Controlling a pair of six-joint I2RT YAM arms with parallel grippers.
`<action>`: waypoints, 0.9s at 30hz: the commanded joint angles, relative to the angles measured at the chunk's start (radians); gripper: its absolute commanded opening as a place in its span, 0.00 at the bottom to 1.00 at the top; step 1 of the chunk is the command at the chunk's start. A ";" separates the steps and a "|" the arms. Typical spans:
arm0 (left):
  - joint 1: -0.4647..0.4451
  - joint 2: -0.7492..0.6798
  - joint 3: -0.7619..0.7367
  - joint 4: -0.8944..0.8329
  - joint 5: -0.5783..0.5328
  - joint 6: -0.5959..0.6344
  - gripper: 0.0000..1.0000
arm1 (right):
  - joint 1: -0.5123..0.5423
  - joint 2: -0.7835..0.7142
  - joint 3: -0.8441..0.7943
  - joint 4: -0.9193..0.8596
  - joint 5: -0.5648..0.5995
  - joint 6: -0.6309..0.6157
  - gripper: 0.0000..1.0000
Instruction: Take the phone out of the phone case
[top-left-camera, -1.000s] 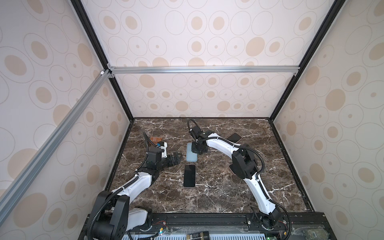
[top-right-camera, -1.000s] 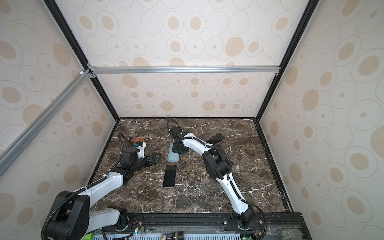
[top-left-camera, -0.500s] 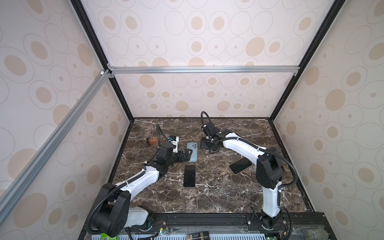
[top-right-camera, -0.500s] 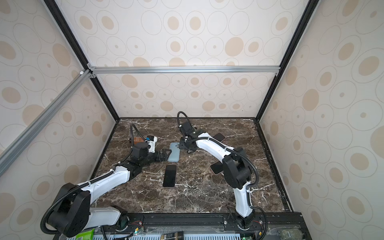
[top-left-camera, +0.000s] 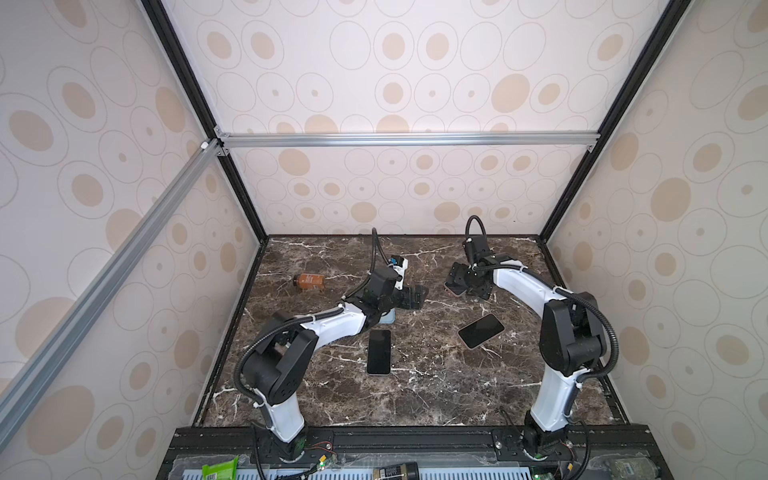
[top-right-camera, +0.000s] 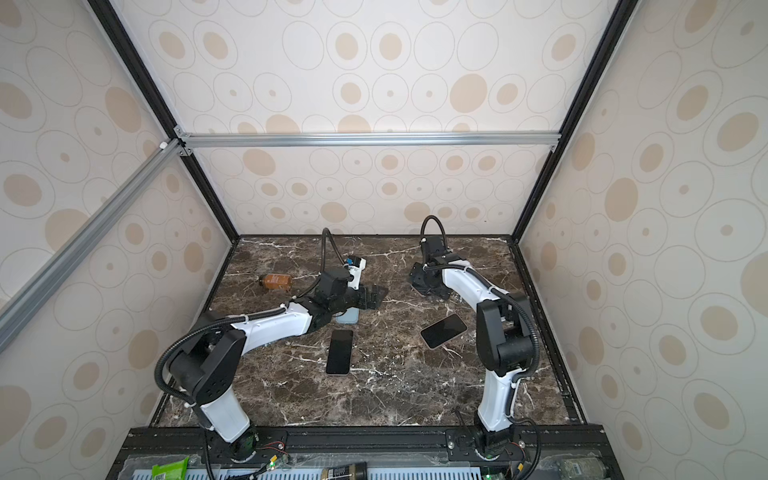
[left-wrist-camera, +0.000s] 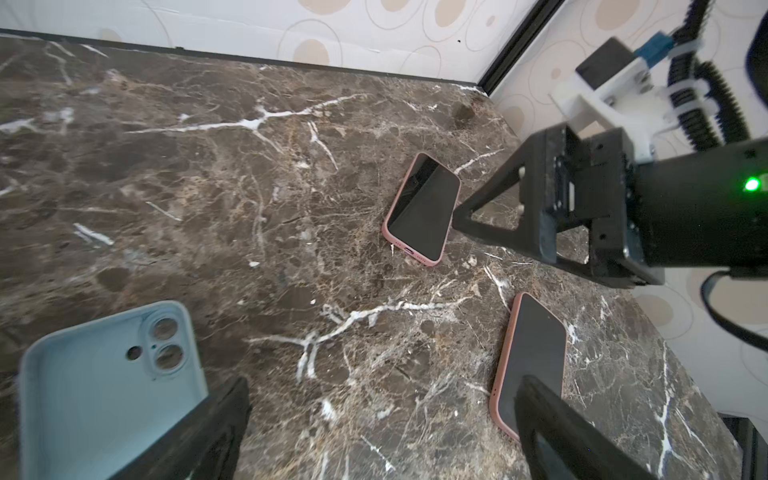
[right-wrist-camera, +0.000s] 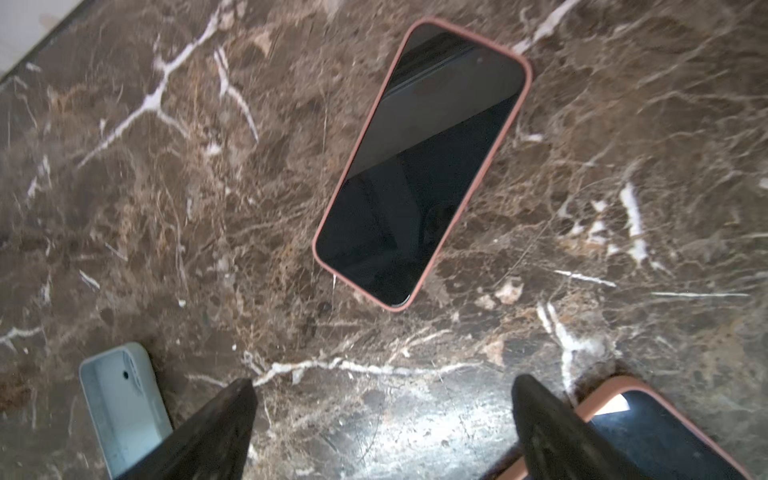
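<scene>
My left gripper is going to close on the long side (top-left-camera: 446, 286) (left-wrist-camera: 390, 220) of the back pink-cased phone that faces away from my right gripper, near the charging end of the phone.
An empty light blue phone case (left-wrist-camera: 112, 386) lies by one finger of my open left gripper (left-wrist-camera: 384, 386); in both top views the left arm partly covers it (top-left-camera: 388, 319) (top-right-camera: 347, 318). A bare black phone (top-left-camera: 379, 352) (top-right-camera: 339, 352) lies in front of it. A phone in a pink case (left-wrist-camera: 422, 210) (top-left-camera: 455, 289) lies at the back, right beside my open right gripper (right-wrist-camera: 382, 384) (top-left-camera: 457, 278). Another pink-cased phone (right-wrist-camera: 422, 166) (top-left-camera: 481, 330) (top-right-camera: 443, 330) lies screen up further forward. Neither gripper holds anything.
A brown bottle (top-left-camera: 309, 282) (top-right-camera: 276, 281) lies on its side at the back left of the marble table (top-left-camera: 436, 395). Patterned walls close the table in at the left, back and right.
My right gripper has opened, left the blue case and swung to the back right beside the pink-cased phone. My left arm has reached right, over the blue case.
</scene>
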 joint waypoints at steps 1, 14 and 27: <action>-0.016 0.063 0.084 0.033 -0.001 0.003 0.99 | -0.025 0.072 0.083 -0.074 0.038 0.034 0.99; -0.014 0.253 0.308 -0.006 0.056 0.018 0.99 | -0.050 0.351 0.459 -0.273 0.131 0.090 0.99; 0.016 0.254 0.273 0.020 0.084 -0.009 0.99 | -0.047 0.556 0.736 -0.436 0.186 0.119 0.99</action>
